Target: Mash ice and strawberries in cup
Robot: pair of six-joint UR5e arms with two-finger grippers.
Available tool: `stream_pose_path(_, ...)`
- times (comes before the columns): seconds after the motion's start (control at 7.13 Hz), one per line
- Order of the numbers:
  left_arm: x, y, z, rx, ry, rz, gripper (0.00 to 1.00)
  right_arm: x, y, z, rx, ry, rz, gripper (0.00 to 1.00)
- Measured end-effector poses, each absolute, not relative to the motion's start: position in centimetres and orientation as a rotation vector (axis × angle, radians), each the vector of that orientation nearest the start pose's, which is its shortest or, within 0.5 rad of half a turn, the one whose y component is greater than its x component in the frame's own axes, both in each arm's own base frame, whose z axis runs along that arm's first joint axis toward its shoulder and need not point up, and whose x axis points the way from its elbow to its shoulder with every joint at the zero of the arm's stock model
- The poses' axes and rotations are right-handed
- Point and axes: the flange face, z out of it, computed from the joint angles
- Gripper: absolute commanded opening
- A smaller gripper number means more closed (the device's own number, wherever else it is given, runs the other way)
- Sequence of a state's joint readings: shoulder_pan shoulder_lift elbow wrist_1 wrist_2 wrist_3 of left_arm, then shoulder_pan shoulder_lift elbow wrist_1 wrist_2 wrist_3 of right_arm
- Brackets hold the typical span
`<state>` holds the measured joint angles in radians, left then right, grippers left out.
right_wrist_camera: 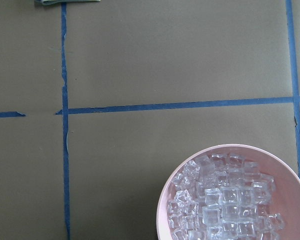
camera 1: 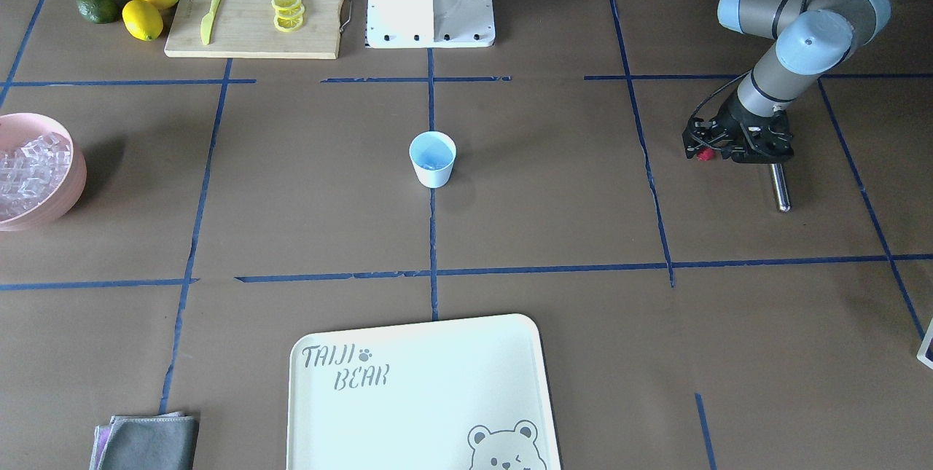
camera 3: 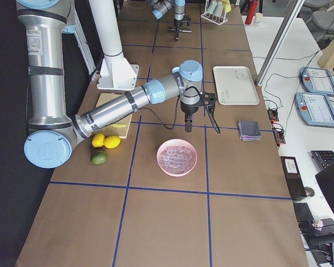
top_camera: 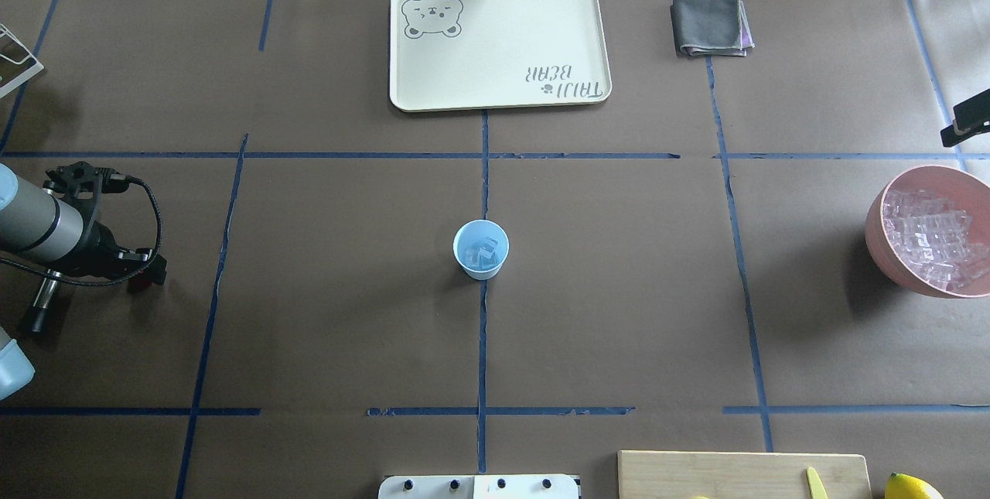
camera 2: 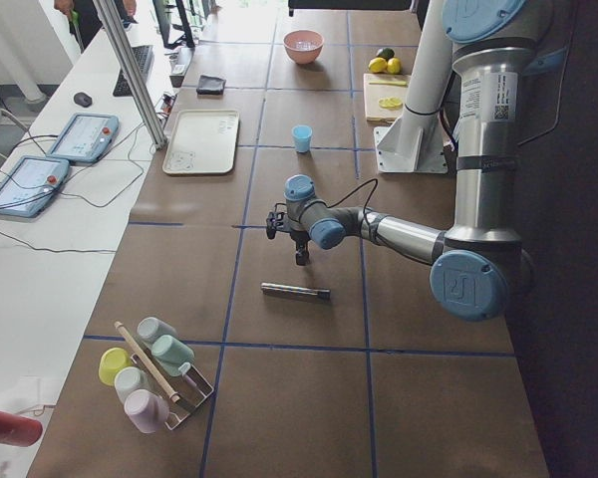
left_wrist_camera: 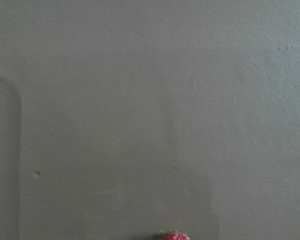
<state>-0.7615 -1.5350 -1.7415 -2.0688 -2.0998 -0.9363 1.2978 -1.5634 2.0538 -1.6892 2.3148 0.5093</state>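
Note:
The robot's left gripper should release the red strawberry, now still lying on the table between its open fingers, over the clear ice cubes inside the pale blue cup (camera 1: 434, 156).
The pale blue cup (camera 1: 432, 158) stands upright at the table's centre, with a few clear ice cubes (top_camera: 483, 250) inside it. My left gripper (camera 1: 704, 153) hovers low over the table far to the cup's side, open around a small red strawberry (camera 1: 704, 155). The berry's top shows at the bottom edge of the left wrist view (left_wrist_camera: 172, 235). My right gripper (camera 3: 187, 121) hangs high beside the pink bowl (camera 3: 177, 157) of ice (right_wrist_camera: 225, 200). It shows in the exterior right view and at the edge of the top view, but I cannot tell whether it is open or shut.
A metal rod (camera 1: 780, 188) lies on the table just beside my left gripper. A cream tray (camera 1: 437, 412) and a grey cloth (camera 1: 149, 442) sit on the far side. A cutting board (camera 1: 255, 11) with a knife and lemon slices, lemons and an avocado sit near the base.

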Motion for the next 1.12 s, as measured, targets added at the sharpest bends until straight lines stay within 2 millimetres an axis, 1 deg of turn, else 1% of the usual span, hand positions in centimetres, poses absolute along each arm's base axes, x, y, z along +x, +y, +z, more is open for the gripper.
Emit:
stream_pose_path(0.14,30.8,-40.8,54.1,0.008,0.808,0.05,0.0,-6.1,-46.9,43.6,0.048,-0.813,0.087,1.0)
stream_pose_path(0.28,31.0,-40.8,52.7,0.013,0.834,0.052,0.0,-5.7,-46.9,43.7,0.052,-0.811,0.084,1.0)
stream_pose_path(0.42,32.1,-41.6,48.9,0.013,0.9,0.039,0.0,-5.0,-46.9,44.2,0.058,-0.806,0.072,1.0)
stream_pose_path(0.56,34.5,-43.2,43.1,-0.001,0.994,-0.005,0.0,-3.9,-46.7,44.9,0.059,-0.795,0.054,1.0)
stream_pose_path(0.7,37.0,-44.6,36.5,-0.028,1.087,-0.061,0.0,-2.9,-46.6,45.5,0.057,-0.783,0.028,1.0)
stream_pose_path(0.84,39.9,-44.9,30.5,-0.065,1.163,-0.1,0.0,-2.4,-46.5,45.9,0.056,-0.777,0.005,1.0)
stream_pose_path(0.98,43.1,-44.7,25.5,-0.098,1.215,-0.133,0.0,-2.3,-46.5,46.2,0.055,-0.774,-0.007,1.0)
stream_pose_path(1.12,46.1,-44.5,21.9,-0.11,1.242,-0.164,0.0,-2.2,-46.4,46.3,0.054,-0.773,-0.012,1.0)
